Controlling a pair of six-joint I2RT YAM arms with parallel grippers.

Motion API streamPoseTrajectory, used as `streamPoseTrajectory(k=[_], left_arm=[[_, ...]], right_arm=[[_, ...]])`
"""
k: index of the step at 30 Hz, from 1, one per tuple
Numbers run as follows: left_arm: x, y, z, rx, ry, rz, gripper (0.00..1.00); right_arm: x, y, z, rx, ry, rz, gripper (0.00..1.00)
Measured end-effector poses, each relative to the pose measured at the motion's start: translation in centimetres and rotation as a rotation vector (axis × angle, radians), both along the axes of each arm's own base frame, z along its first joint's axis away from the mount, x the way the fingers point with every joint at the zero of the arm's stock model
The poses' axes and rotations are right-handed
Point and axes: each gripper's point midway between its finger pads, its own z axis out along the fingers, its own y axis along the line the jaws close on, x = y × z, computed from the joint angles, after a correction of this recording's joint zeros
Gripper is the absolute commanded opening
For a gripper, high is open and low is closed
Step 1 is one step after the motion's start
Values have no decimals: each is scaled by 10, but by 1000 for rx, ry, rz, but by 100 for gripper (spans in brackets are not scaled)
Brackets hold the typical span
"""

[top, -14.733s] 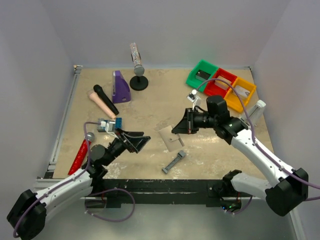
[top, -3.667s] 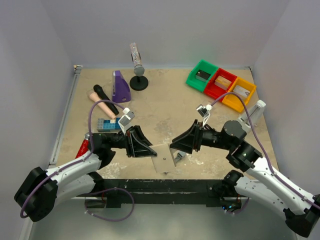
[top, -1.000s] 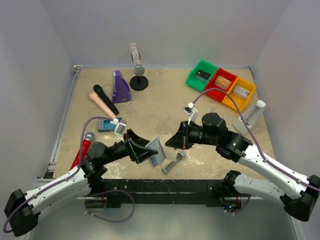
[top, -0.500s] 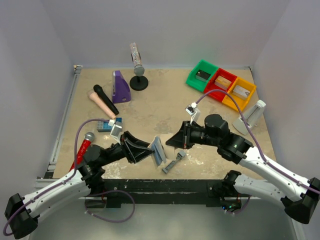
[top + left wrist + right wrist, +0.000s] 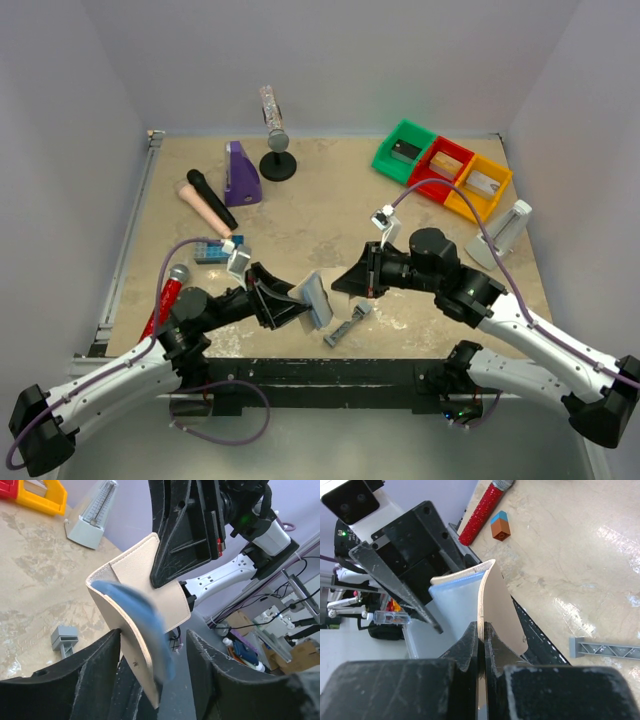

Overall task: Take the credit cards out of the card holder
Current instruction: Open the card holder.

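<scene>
My left gripper is open around the loose blue half of the folded, hanging card holder, so it should pinch that half [image 5: 143, 662] and lay the card holder open flat.
The card holder [image 5: 315, 298] hangs in the air above the table's front edge, between my two grippers, folded into a V. My right gripper [image 5: 340, 283] is shut on the edge of one tan flap; in the right wrist view its fingers [image 5: 481, 625] pinch the card holder [image 5: 496, 610]. My left gripper [image 5: 292, 302] is open around the other half. In the left wrist view the card holder [image 5: 131, 587] leans on the left finger [image 5: 100, 672], with a gap to the right finger [image 5: 220, 675]. A blue-grey inner panel shows. I cannot make out any credit cards.
A grey bar-shaped tool [image 5: 347, 323] lies below the grippers. A blue studded block [image 5: 213, 248], a red glitter microphone [image 5: 160, 305] and a black microphone [image 5: 212, 198] lie left. Green [image 5: 405, 150], red [image 5: 440, 165] and yellow [image 5: 478, 185] bins and a metronome [image 5: 505, 232] stand right.
The card holder was already off the table earlier; now it is between both grippers. Over the last few seconds it has come open and the left arm has shifted slightly.
</scene>
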Motion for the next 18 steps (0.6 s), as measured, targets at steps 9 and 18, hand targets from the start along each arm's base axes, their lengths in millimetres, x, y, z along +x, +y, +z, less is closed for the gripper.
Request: streamPoseTrajectory(k=[9,18], left_arm=[[1,-2,-7,24,21,-3,52],[-1,-2,-6,20,14,-14,52]], right_arm=[[-2,-4,4,20,-11,-12,0],[-2,-4,-2,46,6,-24,0]])
